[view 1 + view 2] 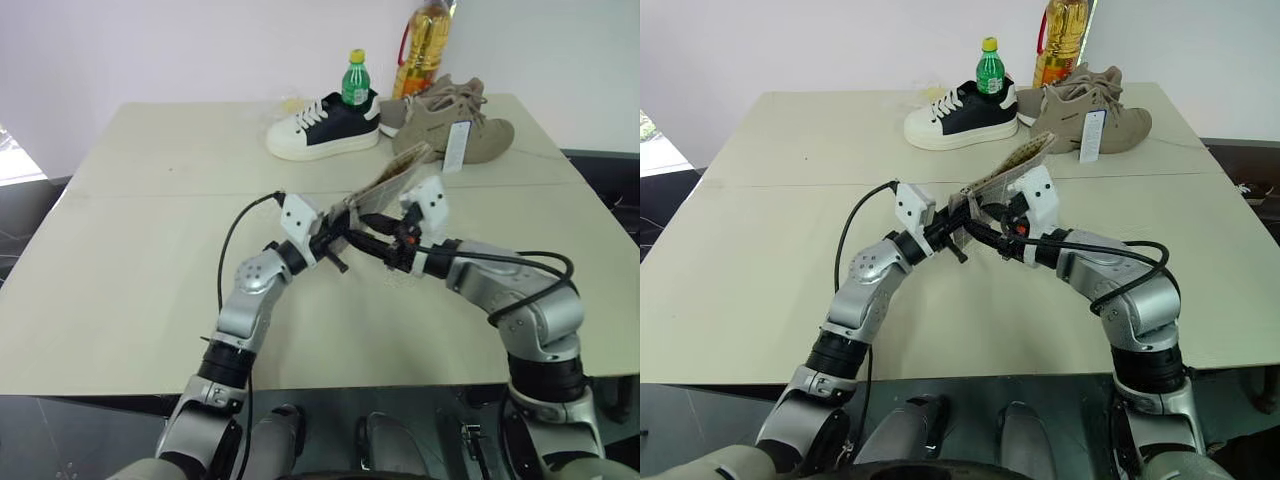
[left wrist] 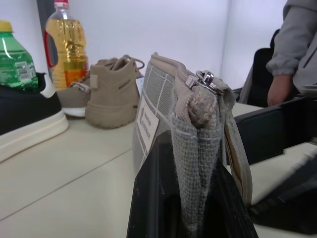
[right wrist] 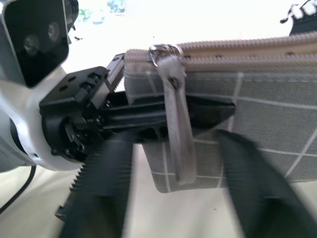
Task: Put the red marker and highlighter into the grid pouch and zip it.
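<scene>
Next, I let go of the grid pouch with my left gripper on the bare middle of the beige table (image 1: 365, 261), nearer than its seam.
My left gripper (image 1: 335, 235) is shut on one end of the grid pouch (image 1: 388, 182) and holds it up above the table, tilted away from me. The grey fabric end is pinched between the black fingers (image 2: 148, 198). At that end of the zipper sits the pull with its grey strap (image 3: 176, 124). My right gripper (image 3: 173, 198) faces the left one, its two fingers apart on either side of the hanging strap and not touching it. The red marker and the highlighter are out of view.
At the far side of the beige table (image 1: 130, 250) stand a white-and-black sneaker (image 1: 322, 128), a green bottle (image 1: 356, 80), a bottle of yellow oil (image 1: 425, 45) and tan shoes (image 1: 450, 120). A person in a grey sleeve (image 2: 297, 44) is beyond the table.
</scene>
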Available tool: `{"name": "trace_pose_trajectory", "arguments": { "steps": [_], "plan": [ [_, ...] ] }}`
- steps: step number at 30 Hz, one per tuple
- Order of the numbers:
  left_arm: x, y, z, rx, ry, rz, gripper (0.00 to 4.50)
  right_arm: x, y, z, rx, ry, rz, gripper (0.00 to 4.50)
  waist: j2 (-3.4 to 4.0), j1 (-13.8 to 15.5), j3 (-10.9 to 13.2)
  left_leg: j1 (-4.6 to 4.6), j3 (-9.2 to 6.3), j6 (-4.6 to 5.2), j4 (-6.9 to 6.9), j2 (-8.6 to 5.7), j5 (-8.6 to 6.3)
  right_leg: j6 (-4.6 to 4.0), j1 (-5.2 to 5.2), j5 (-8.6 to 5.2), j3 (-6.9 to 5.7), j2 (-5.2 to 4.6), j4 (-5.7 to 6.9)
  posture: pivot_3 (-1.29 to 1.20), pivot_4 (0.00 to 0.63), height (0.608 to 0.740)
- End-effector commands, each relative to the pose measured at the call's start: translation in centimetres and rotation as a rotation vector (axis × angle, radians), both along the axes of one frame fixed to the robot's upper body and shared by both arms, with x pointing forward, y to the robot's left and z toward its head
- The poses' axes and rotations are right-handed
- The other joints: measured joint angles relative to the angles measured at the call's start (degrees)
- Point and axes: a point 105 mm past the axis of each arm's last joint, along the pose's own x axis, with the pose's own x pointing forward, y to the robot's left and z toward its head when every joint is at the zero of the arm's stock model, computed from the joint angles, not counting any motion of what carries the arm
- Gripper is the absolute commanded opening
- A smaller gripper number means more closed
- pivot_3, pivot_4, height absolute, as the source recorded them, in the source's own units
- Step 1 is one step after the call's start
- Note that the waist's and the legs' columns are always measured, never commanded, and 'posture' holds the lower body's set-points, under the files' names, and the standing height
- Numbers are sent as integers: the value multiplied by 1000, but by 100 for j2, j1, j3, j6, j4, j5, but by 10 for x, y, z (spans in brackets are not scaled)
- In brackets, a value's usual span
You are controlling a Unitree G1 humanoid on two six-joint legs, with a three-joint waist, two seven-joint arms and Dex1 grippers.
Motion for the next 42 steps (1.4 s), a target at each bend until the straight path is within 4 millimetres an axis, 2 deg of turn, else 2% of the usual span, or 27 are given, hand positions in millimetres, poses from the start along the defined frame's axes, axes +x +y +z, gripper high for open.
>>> {"name": "trace_pose_trajectory", "arguments": {
  "steps": [1,2,6,8,12,15,17,19,22,24,27,31,32,33,34,38,42],
  "plan": [
    [-5,1,15,-19,-61,-2,0,6,-8,16,-1,-56,-32,571,0,-4,0,0,0,0,0,-1,0,0,0,0,0,1,0,0,150,738],
    [-5,2,15,-15,-64,2,0,7,-13,18,-10,-66,-43,35,0,-4,0,0,0,0,0,-1,0,0,0,0,0,1,0,0,150,738],
    [-5,8,13,15,-80,9,0,16,-39,23,-116,-123,-107,35,0,-1,0,0,0,0,0,-2,0,1,1,1,-1,3,0,0,150,738],
    [-6,14,10,40,-87,7,0,26,-61,30,-167,-159,-184,35,0,-4,0,1,2,1,-1,-1,0,1,0,1,-2,2,0,0,150,738],
    [-13,28,0,117,-96,-16,0,48,-117,59,-271,-267,-393,35,1,-18,0,0,6,0,-2,0,0,1,-2,1,-2,2,0,0,150,738],
    [-17,37,-5,147,-90,-22,0,59,-150,77,-293,-304,-525,35,2,-22,0,1,7,0,-4,1,0,0,-2,0,-1,0,0,0,150,738],
    [-20,41,-7,161,-92,-28,0,60,-156,79,-317,-311,-535,35,2,-19,0,0,6,0,-4,2,0,0,-2,0,0,-2,-2,0,150,738],
    [-21,42,-8,178,-99,-29,0,59,-155,73,-353,-307,-504,35,2,-28,0,0,7,0,-4,2,0,0,-2,0,0,-4,-2,0,150,738],
    [-24,42,-8,199,-112,-39,0,47,-138,56,-388,-269,-354,35,5,-37,-2,0,6,0,-4,3,0,0,-1,0,0,-3,-3,0,150,738],
    [-28,40,-9,204,-107,-65,0,35,-128,46,-402,-253,-241,574,5,-13,-2,-2,4,1,-4,2,-1,0,0,0,-1,-2,-5,0,150,738],
    [-37,36,-13,237,-103,-122,1029,14,-129,26,-454,-192,-122,1960,5,3,-2,-3,6,3,-1,2,-2,0,1,0,-1,-3,-6,0,150,738],
    [-40,42,-19,303,-119,-106,3169,-1,-136,15,-496,-149,-63,4171,6,-13,-1,-2,7,4,-1,3,-2,-1,1,0,0,-4,-7,0,150,738],
    [-40,44,-19,311,-120,-100,3616,-3,-137,13,-501,-144,-54,4500,7,-19,-1,-1,9,4,-1,5,-2,-1,1,0,0,-4,-7,0,150,738],
    [-43,48,-19,313,-110,-102,4067,-6,-139,13,-500,-140,-47,4500,7,-23,-1,-1,10,4,-1,6,-2,-1,0,0,1,-4,-6,0,150,738],
    [-45,50,-19,313,-102,-105,4067,-8,-140,12,-498,-139,-44,4500,8,-25,-2,-1,10,4,-1,7,-2,-1,-1,0,1,-3,-6,0,150,738],
    [-65,87,-32,342,35,-69,4067,-19,-154,6,-430,-75,-47,4500,11,-42,-2,-1,10,6,-5,10,-4,-2,-2,-1,4,-4,-7,0,150,738],
    [-72,115,-44,326,167,32,4067,-14,-164,2,-388,-68,-118,4500,15,-18,1,-1,10,7,-6,11,-5,-6,-2,-3,4,-5,-8,0,150,738]
  ]
}}
